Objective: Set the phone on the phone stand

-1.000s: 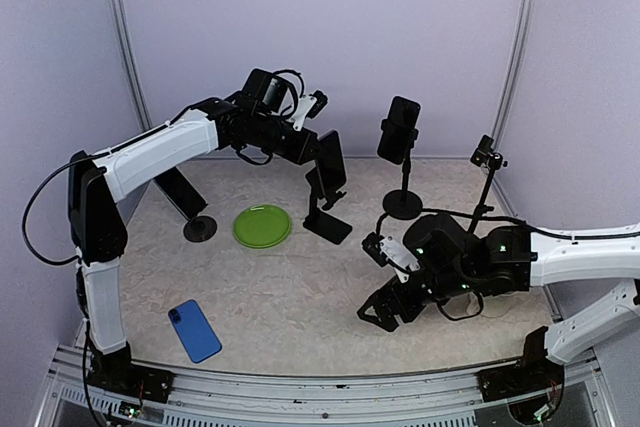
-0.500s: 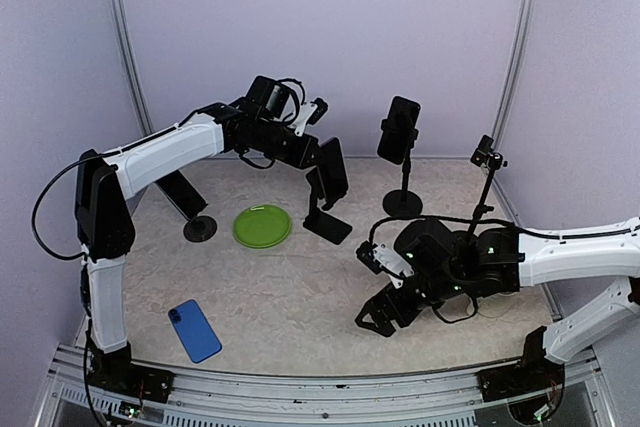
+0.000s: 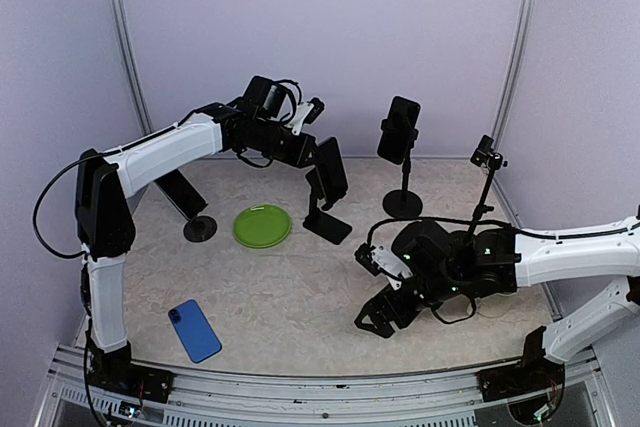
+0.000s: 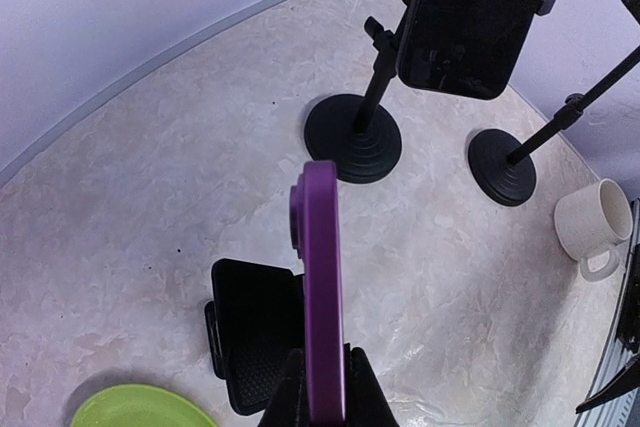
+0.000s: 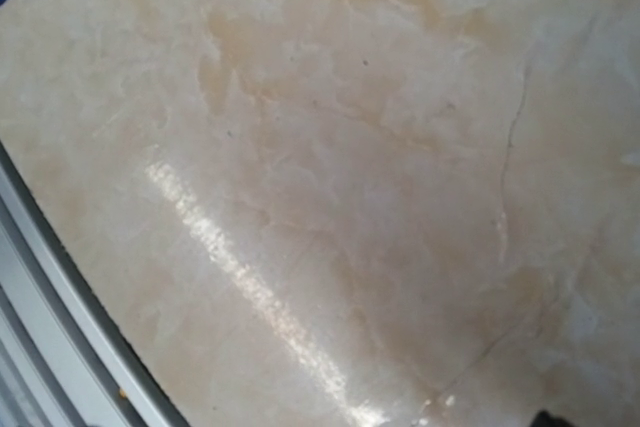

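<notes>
I should let go of the purple phone with my left gripper on the low black phone stand's cradle [image 3: 313, 173] [image 4: 264, 332], next to the green plate.
My left gripper [image 3: 316, 154] [image 4: 322, 372] is shut on a purple phone [image 4: 320, 277], seen edge-on between my fingers. The phone looks dark in the top view [image 3: 331, 169]. It hangs upright just above and to the right of a low black phone stand [image 4: 255, 347] [image 3: 326, 219] on the table, close to its cradle. I cannot tell whether it touches. My right gripper [image 3: 377, 299] is low over the table at front right, open and empty. Its fingers are out of the right wrist view, which shows mostly bare tabletop [image 5: 330, 177].
A tall stand [image 3: 403, 202] [image 4: 352, 135] holds a black phone [image 3: 399, 130] [image 4: 470, 17]. There is a thin tripod [image 3: 486, 162], a green plate [image 3: 262, 226], a blue phone [image 3: 194, 330], a dark stand [image 3: 187, 199] at left and a white mug [image 4: 592, 227].
My right arm has shifted slightly left and lower over the table. My left gripper with the purple phone has barely moved.
</notes>
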Available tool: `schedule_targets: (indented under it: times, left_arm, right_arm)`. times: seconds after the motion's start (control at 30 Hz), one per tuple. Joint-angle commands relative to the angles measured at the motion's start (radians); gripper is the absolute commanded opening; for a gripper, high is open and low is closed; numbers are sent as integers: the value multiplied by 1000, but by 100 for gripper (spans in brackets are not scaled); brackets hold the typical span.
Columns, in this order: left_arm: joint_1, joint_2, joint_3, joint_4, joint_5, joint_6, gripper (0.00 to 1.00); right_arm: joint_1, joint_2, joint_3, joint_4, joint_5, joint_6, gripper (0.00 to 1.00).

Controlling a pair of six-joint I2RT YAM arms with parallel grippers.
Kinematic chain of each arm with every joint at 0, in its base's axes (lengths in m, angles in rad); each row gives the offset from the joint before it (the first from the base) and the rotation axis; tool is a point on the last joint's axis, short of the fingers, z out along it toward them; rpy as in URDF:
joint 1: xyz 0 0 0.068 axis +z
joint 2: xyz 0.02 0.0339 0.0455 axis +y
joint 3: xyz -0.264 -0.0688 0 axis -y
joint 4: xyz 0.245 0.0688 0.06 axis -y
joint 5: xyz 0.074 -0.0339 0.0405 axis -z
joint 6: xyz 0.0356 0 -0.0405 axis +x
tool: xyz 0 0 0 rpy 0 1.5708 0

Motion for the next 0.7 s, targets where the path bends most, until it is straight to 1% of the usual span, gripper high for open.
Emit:
schedule_targets:
  times: [0.0,0.17,0.43,0.67]
  left_arm:
    - [28,-22,30,33,2,-1,0]
    - [54,-19,41,27,19,-20,0]
    - [57,-53,31,28,54,-25,0]
    - [69,-68,21,14,153,12,0]
  right_arm:
    - [-9,10,34,21,-5,-29,91]
    - [-9,22,36,24,-16,-31,91]
    - [-9,38,41,32,-24,-39,91]
    - [-10,52,58,28,-30,-54,91]
